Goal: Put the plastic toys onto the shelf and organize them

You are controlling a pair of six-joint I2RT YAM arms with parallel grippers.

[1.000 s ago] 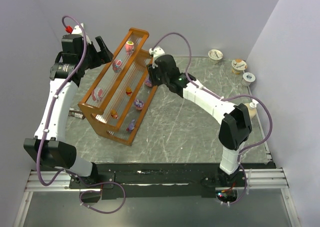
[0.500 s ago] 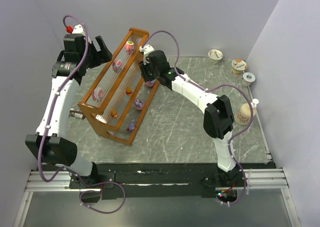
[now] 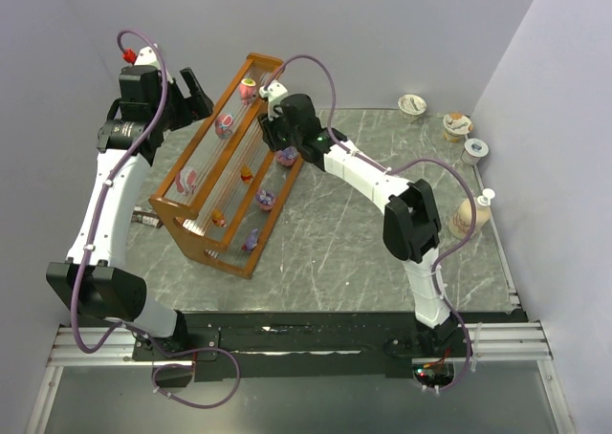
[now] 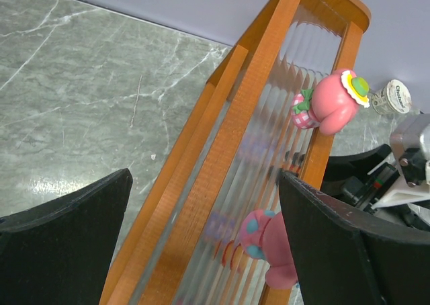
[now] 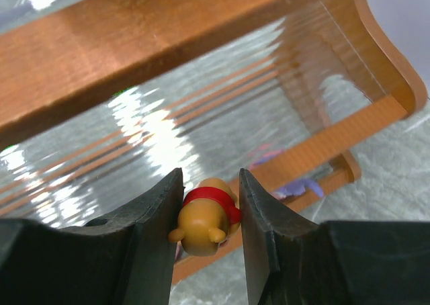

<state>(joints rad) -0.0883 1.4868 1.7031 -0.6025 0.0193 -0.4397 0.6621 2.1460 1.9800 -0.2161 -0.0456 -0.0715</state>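
The orange bear toy, now held over the slats, will be released by my right gripper on the shelf's middle level (image 3: 272, 134) (image 5: 200, 172) close to the far end of the shelf.
The orange-brown shelf (image 3: 271, 66) stands diagonally at the table's back left. Several toys sit on its tiers: a pink one with a yellow-green top (image 3: 248, 89) (image 4: 332, 103), a pink one with blue spots (image 3: 225, 123) (image 4: 269, 241), an orange one (image 3: 247, 174) and a purple one (image 3: 265, 200). My right gripper (image 3: 271, 133) (image 5: 209, 177) is shut on an orange bear toy with a red shirt (image 5: 205, 221), held over the slats near the shelf's far end. My left gripper (image 3: 196, 95) (image 4: 205, 177) is open and empty, hovering beside the shelf's left side.
Three foil-lidded cups (image 3: 412, 103) (image 3: 457, 125) (image 3: 474, 149) stand at the back right. A beige bottle (image 3: 465, 218) stands near the right edge. A small dark object (image 3: 143, 216) lies left of the shelf. Walls close in at the back and sides.
My right arm has reached further left and back, carrying the orange bear toy over the shelf's far end. My left arm has barely moved.
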